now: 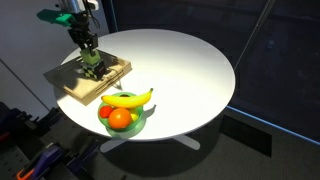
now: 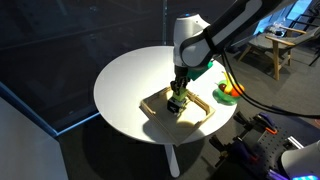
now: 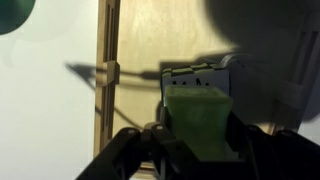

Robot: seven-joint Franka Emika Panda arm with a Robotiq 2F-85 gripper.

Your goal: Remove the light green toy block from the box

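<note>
Next, my gripper sets the light green toy block down on the white table (image 1: 136, 79) (image 3: 40, 125), in between the box and the banana.
In the wrist view the light green toy block (image 3: 200, 112) sits squarely between my gripper's (image 3: 198, 150) two dark fingers, which are shut on its sides. It is over the floor of the box (image 3: 108, 70), a shallow light-wood tray with a low rim. In both exterior views the gripper (image 1: 91, 63) (image 2: 176, 99) reaches down into the box (image 1: 78, 92) (image 2: 150, 104) near the table's edge. The block itself can be seen in the exterior views. It does not touch the box floor.
A green fruit bowl (image 1: 136, 127) (image 2: 218, 99) with a banana (image 1: 128, 98) and round fruits stands beside the box. A dark checkered toy piece (image 3: 195, 74) lies just below the block. The round white table (image 1: 190, 70) drops off close to the box.
</note>
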